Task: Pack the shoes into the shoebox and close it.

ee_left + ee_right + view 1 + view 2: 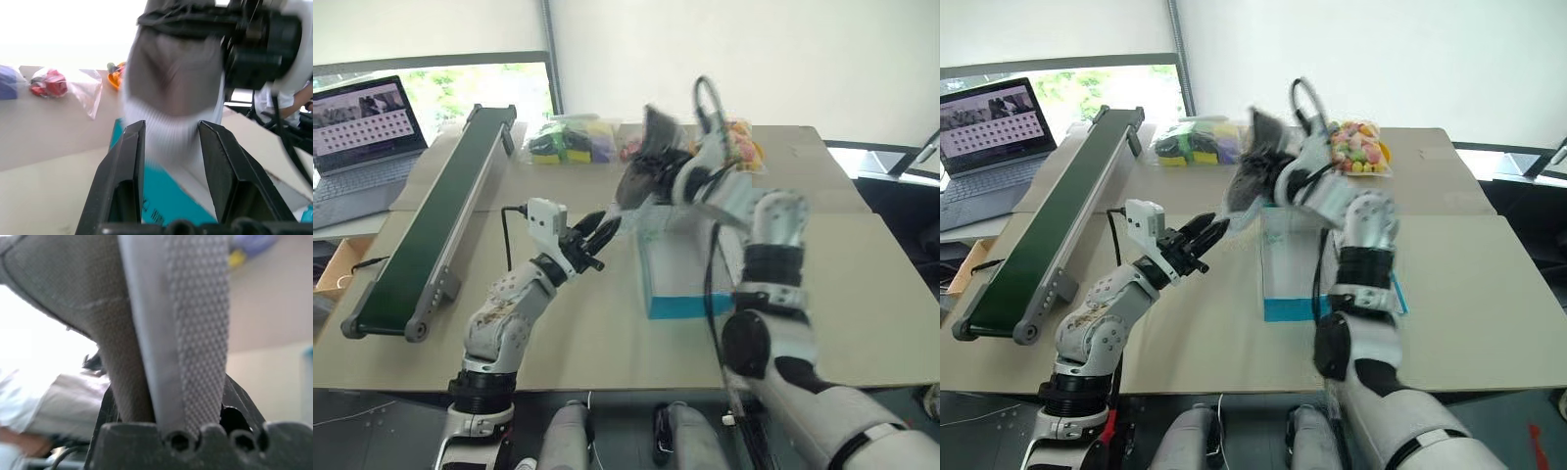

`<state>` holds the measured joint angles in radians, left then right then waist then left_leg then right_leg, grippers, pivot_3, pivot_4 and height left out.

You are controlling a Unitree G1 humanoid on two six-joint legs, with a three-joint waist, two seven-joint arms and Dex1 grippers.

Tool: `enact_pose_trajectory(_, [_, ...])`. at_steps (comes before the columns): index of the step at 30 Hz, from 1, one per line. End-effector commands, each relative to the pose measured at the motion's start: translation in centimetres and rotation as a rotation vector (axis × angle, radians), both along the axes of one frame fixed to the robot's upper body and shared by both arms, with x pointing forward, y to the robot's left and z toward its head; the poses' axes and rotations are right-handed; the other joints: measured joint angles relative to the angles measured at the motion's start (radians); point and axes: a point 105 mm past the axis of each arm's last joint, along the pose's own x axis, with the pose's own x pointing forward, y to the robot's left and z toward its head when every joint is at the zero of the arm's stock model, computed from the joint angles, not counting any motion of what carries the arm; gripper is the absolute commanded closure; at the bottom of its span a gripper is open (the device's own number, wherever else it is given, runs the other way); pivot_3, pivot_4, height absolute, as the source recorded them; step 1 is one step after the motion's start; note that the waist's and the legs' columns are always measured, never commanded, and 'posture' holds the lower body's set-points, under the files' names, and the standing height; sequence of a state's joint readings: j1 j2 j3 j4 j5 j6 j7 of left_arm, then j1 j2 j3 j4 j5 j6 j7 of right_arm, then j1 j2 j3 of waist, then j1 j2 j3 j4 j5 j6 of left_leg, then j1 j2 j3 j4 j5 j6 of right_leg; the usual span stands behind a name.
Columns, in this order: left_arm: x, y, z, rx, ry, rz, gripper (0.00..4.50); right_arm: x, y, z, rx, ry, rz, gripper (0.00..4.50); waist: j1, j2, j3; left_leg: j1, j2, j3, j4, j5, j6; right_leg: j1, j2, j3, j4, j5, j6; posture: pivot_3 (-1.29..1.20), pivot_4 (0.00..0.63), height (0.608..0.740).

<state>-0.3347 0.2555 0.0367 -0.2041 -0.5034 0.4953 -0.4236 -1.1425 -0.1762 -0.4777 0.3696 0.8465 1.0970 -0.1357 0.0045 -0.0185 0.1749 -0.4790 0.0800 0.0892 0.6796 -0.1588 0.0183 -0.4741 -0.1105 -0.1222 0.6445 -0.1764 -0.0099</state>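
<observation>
Next, I let the grey-taupe shoe go from my right gripper inside the blue shoebox, along the shoebox's side farther from the conveyor belt [691, 261]. The shoe is still tilted above the box.
A grey-taupe shoe [644, 162] with a pale sole hangs tilted in the air above the bright blue shoebox [674, 305]. My right gripper [664, 168] is shut on the shoe's upper end; the right wrist view shows the shoe [161, 323] clamped between the fingers [110, 416]. My left gripper [600, 232] is open, just below and to the left of the shoe's lower end. In the left wrist view the shoe [171, 73] sits just beyond the spread fingers [124, 166], above the box [166, 198]. My right arm hides only a part of the box's inside.
A green conveyor belt [431, 215] runs along the left of the cardboard-covered table [862, 294]. A laptop [362, 127] stands at the far left. Clear bags of coloured items [568, 139] and sweets [1359, 147] lie at the back.
</observation>
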Motion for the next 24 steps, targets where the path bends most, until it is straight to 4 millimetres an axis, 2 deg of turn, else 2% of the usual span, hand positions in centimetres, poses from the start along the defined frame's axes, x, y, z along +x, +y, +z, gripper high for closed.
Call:
enact_pose_trajectory(1, [-0.3, -0.4, 0.3, 0.003, -0.023, -0.008, 2.68, -1.0, -2.0, 1.9, -0.120, -0.043, 0.007, 3.14, 0.001, 0.000, 0.000, 0.000, 0.000, 0.000, 0.000, 0.000, 0.000, 0.000, 0.000, 0.000, -0.001, 0.000, 0.000, 0.00, 0.150, 0.681])
enact_pose_trajectory(4, [-0.5, -0.9, -0.1, -0.003, -0.011, -0.019, 2.68, -1.9, -3.5, 0.0, -0.322, 0.053, 0.047, 3.14, -0.007, 0.001, 0.000, 0.000, 0.000, 0.001, -0.001, 0.000, 0.000, 0.000, 0.000, 0.001, -0.002, 0.000, 0.000, 0.00, 0.150, 0.681])
enact_pose_trajectory(6, [-0.6, -1.1, -0.2, -0.010, -0.005, -0.022, 2.68, -2.3, -3.8, -1.4, -0.400, 0.107, 0.076, 3.14, -0.012, 0.001, 0.001, 0.000, 0.000, 0.001, -0.002, 0.000, 0.000, -0.001, 0.000, 0.001, -0.002, 0.000, 0.000, 0.00, 0.150, 0.681])
enact_pose_trajectory(8, [-0.7, -1.3, -0.5, -0.017, 0.007, -0.027, 2.68, -2.6, -3.7, -3.8, -0.479, 0.189, 0.120, 3.14, -0.018, 0.001, 0.001, 0.001, 0.001, 0.001, -0.002, 0.000, 0.000, -0.001, 0.001, 0.001, -0.001, 0.000, 0.000, 0.00, 0.150, 0.681])
enact_pose_trajectory(12, [-0.8, -1.7, -0.8, -0.025, 0.018, -0.035, 2.68, -2.9, -3.4, -6.8, -0.530, 0.306, 0.190, 3.14, -0.019, 0.001, 0.001, 0.001, 0.001, 0.000, -0.001, 0.000, 0.000, 0.000, 0.001, 0.001, 0.001, 0.000, 0.000, 0.00, 0.150, 0.681])
enact_pose_trajectory(19, [-1.4, -2.5, -1.7, -0.054, 0.048, -0.033, 2.68, -2.7, -3.5, -10.2, -0.632, 0.406, 0.251, 3.14, -0.016, 0.001, 0.001, 0.001, 0.000, 0.000, 0.000, 0.000, 0.000, 0.000, 0.000, 0.001, 0.001, 0.000, 0.000, 0.00, 0.150, 0.681])
enact_pose_trajectory(24, [-2.7, -2.9, -2.2, -0.049, 0.050, -0.025, 2.68, -2.5, -4.2, -12.9, -0.692, 0.480, 0.282, 3.14, -0.014, 0.001, 0.001, 0.001, 0.000, 0.001, -0.001, 0.000, 0.000, 0.000, 0.000, 0.001, 0.000, 0.000, 0.000, 0.00, 0.150, 0.681])
